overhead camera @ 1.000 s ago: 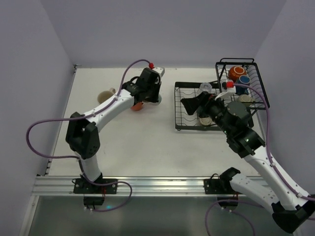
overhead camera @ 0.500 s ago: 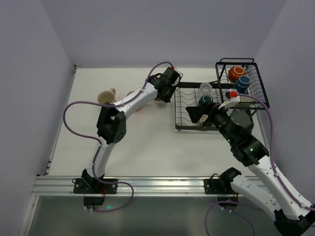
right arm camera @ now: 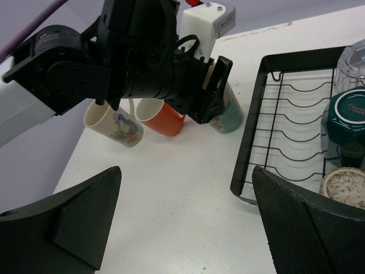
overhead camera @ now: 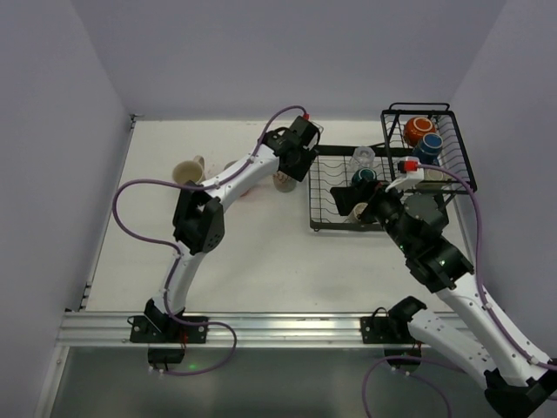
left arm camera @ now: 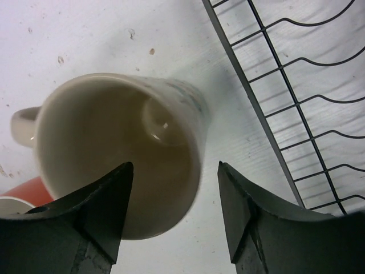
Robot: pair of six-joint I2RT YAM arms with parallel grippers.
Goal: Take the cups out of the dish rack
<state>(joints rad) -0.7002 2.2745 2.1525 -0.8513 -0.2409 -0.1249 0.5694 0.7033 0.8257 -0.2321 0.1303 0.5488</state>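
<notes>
My right gripper needs to grip the sides of the dark teal cup [overhead camera: 361, 178] [right arm camera: 335, 131], which is between the clear glass and the beige cup.
A cream cup [left arm camera: 114, 142] with a teal pattern stands on the table beside the dish rack [left arm camera: 285, 85]. My left gripper [left arm camera: 175, 166] is open over it, one finger above its mouth and the other outside its wall. An orange-red cup [right arm camera: 162, 117] and a patterned cream cup [right arm camera: 114, 123] lie to its left. My right gripper [right arm camera: 186, 171] hangs open and empty over the table by the rack's near-left corner [right arm camera: 251, 142]. On the rack's flat tray sit a clear glass [overhead camera: 364, 157], a dark teal cup [overhead camera: 364, 178] and a beige cup [right arm camera: 345, 188]. An orange cup [overhead camera: 418, 129] and a blue cup [overhead camera: 427, 146] sit in the raised basket.
The left arm [overhead camera: 244, 178] stretches across the table's back half, its wrist [right arm camera: 142, 63] right in front of the right wrist camera. Walls close off the left, back and right. The raised basket [overhead camera: 452, 157] stands against the right wall.
The left arm swung right to the rack's left edge, and its jaws have just opened off the cream cup. The right gripper shifted slightly toward the rack's near-left corner.
</notes>
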